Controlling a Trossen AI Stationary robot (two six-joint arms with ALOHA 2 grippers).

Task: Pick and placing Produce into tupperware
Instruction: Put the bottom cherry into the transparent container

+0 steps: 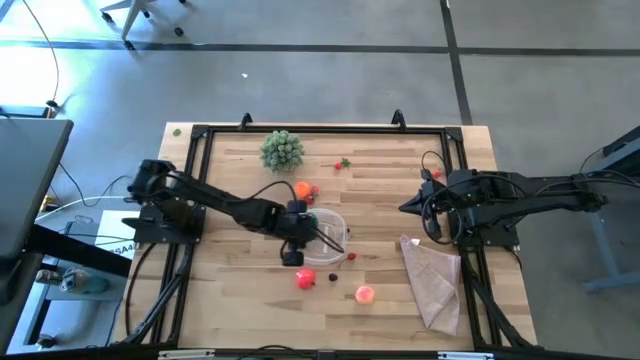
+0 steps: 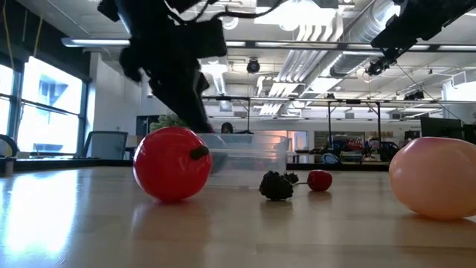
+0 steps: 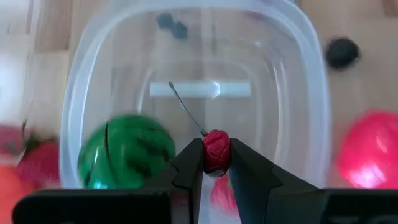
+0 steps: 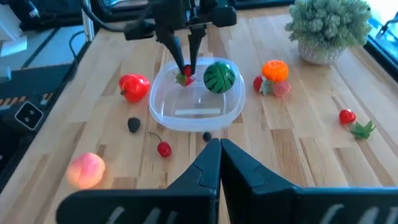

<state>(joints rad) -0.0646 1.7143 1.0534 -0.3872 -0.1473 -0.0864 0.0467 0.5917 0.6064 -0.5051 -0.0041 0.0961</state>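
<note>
Next, my left gripper sets the red berry down in the tupperware point(image 1: 312, 239) point(image 3: 202, 190). It will go between the green striped ball and the strawberry.
The clear tupperware point(image 4: 186, 121) stands mid-table with a green striped ball point(image 4: 219, 76) lying in it. My left gripper point(image 4: 186, 73) hangs over the inside of the tupperware point(image 3: 311, 74), shut on a small red berry point(image 3: 216, 151) with a thin stem. Other produce lies on the wood around it: a red piece point(image 4: 134, 87), a pink peach point(image 4: 86, 169), a cherry point(image 4: 163, 148), a dark berry point(image 4: 134, 124) and an orange point(image 4: 275, 70). My right gripper point(image 4: 219, 146) waits shut at the table's right side point(image 1: 403, 208), touching nothing. My left gripper pinches the red berry's body point(image 3: 216, 163) between its two fingertips point(image 3: 194, 163), with the thin stem point(image 3: 186, 111) sticking out past them. The fingers come from above, slanting down. The berry is off the table, over the tupperware's inside beside the green ball.
A bushy grey-green plant point(image 1: 282, 150) stands at the far side and a tan cloth point(image 1: 432, 275) lies at the near right. A small red piece with green leaves point(image 4: 348, 118) lies apart toward the far side. A black frame point(image 1: 300, 131) edges the table.
</note>
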